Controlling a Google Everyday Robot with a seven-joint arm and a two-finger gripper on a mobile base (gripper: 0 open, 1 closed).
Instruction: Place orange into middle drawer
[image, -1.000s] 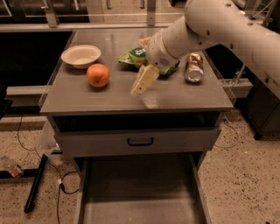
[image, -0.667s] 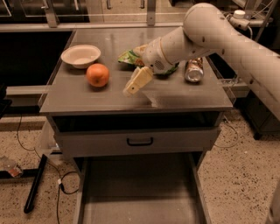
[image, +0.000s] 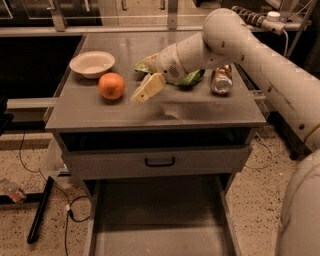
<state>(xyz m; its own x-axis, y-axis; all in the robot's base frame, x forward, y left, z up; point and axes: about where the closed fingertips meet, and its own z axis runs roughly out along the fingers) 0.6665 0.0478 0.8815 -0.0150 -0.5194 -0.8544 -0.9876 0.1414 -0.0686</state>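
Note:
The robot's gripper will next go to the orange in front of the white bowl and close on the orange's side (image: 119, 87) toward the green bag.
The orange (image: 111, 85) sits on the grey cabinet top (image: 200, 112), left of centre and just in front of the white bowl (image: 92, 63). My right gripper hangs open low over the top, a short way right of the orange and pointing toward it, not touching it and holding nothing. The middle drawer (image: 155, 220) is pulled out below the cabinet, and its flat grey floor is bare.
A green bag (image: 189, 78) lies behind my right wrist and a shiny metal can (image: 221, 80) lies on its side at the right. A shut grey drawer front with a black handle (image: 160, 161) is above the open drawer. Black cables (image: 70, 212) run on the floor at the left.
My right gripper has moved left across the cabinet top, closing in on the orange. The orange, bowl and can have not moved.

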